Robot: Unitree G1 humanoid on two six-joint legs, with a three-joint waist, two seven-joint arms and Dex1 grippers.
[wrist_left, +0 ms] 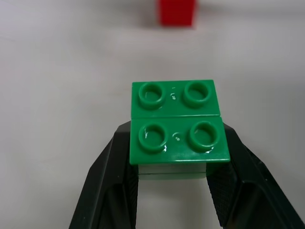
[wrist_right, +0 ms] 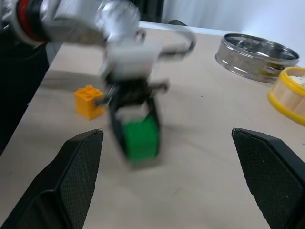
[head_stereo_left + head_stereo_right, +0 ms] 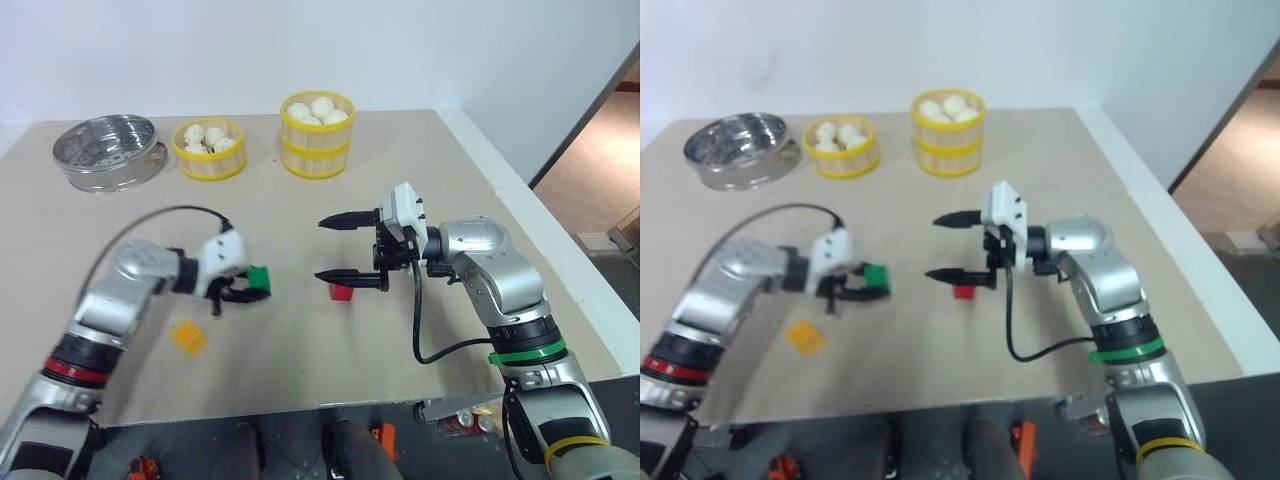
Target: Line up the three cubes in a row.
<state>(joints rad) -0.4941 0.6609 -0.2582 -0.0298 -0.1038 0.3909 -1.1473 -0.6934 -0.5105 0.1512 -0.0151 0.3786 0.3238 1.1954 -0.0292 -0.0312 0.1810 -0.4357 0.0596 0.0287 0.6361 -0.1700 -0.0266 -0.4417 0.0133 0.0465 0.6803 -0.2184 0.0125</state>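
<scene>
Next, the left gripper sets the green cube down on the bare table (image 3: 299, 291) (image 1: 175, 70) just short of the red cube.
My left gripper (image 3: 250, 287) is shut on the green cube (image 3: 259, 278), which hangs just above the table left of centre; the same green cube (image 1: 177, 125) sits clamped between the black fingers (image 1: 109, 181) in the left wrist view. The red cube (image 3: 342, 291) rests on the table near the middle, directly under the lower finger of my right gripper (image 3: 342, 249), which hovers open with nothing between its fingers. Near the front left lies the yellow-orange cube (image 3: 187, 337), also seen as the yellow-orange cube (image 2: 89, 101) in the right wrist view behind the green cube (image 2: 139, 139).
At the back of the table stand a metal steamer pan (image 3: 109, 151), a low bamboo steamer (image 3: 209, 148) with white buns and a taller stacked bamboo steamer (image 3: 317, 133) with buns. The table's right edge (image 3: 560, 240) runs close to my right arm.
</scene>
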